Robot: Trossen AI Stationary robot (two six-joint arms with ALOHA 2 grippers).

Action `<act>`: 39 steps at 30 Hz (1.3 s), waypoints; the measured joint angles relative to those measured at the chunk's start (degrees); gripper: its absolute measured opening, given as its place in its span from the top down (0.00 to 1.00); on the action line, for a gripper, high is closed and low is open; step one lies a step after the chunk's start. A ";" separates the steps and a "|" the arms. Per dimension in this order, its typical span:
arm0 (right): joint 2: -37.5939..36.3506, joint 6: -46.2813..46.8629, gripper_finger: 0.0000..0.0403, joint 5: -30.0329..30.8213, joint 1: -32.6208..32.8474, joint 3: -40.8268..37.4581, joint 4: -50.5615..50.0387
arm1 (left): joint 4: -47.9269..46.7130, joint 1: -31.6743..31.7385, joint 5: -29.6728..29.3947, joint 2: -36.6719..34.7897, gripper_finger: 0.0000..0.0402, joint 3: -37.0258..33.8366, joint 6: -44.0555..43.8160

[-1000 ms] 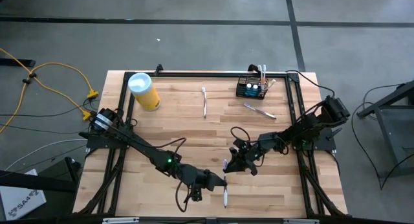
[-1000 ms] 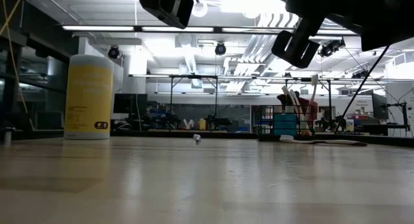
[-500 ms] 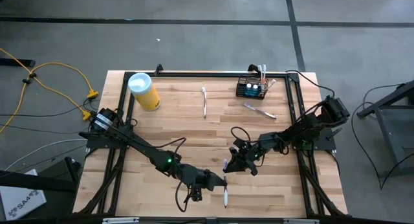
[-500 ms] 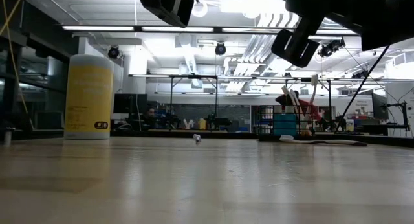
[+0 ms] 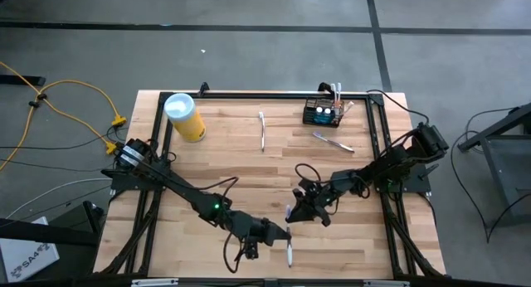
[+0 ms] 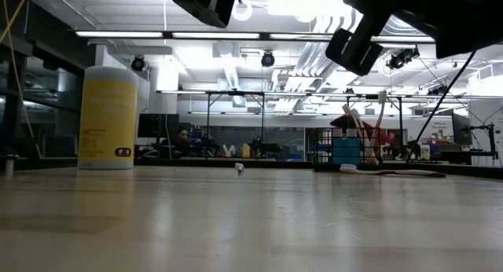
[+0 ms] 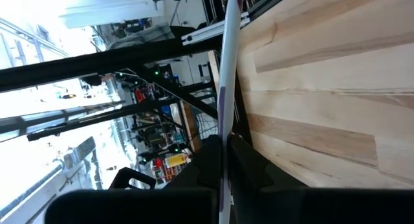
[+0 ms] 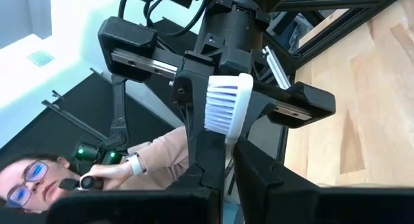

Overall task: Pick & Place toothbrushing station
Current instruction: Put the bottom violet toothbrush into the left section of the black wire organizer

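Note:
The left gripper is across the toothbrush's handle, so next the right gripper takes the toothbrush closer under its bristle head point(image 8: 230, 145) before it carries it to the basket.
The toothbrushing station point(image 5: 322, 113) is a black wire basket at the table's far right, resting on its base, with brushes and a blue insert in it; it also shows in the low view point(image 6: 343, 150). Near the table's front middle, my left gripper point(image 5: 286, 234) is shut on a white and purple toothbrush point(image 5: 289, 252). Just beyond it, my right gripper point(image 5: 290, 212) is shut on the same toothbrush point(image 8: 228, 104), near its white bristles. The two grippers face each other, well above the table. My left gripper pinches the toothbrush's handle point(image 7: 224, 136) between its two fingers, coming in level from the table's left. The fingers lie across the brush, which sticks out toward the near edge, clear of the table. My right gripper pinches the toothbrush just below the bristle head point(image 8: 228, 146) between its two fingers, coming in level from the table's right. The head stands out past the fingertips, and the brush is lifted clear of the table.
A yellow canister with a white lid point(image 5: 184, 117) stands at the far left. Two loose toothbrushes lie on the wood, one at the far middle point(image 5: 262, 131) and one near the basket point(image 5: 332, 141). A person point(image 8: 39, 179) shows beyond the table in the right wrist view.

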 joint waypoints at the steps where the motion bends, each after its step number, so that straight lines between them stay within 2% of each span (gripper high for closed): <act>1: 0.00 -0.05 0.96 -0.20 0.00 0.37 -0.38 | 0.03 -0.02 0.05 -0.02 0.99 0.03 0.00; 39: 0.00 -1.53 0.96 -2.54 -0.02 1.18 -2.27 | 0.20 0.04 0.09 0.08 0.99 0.01 -0.16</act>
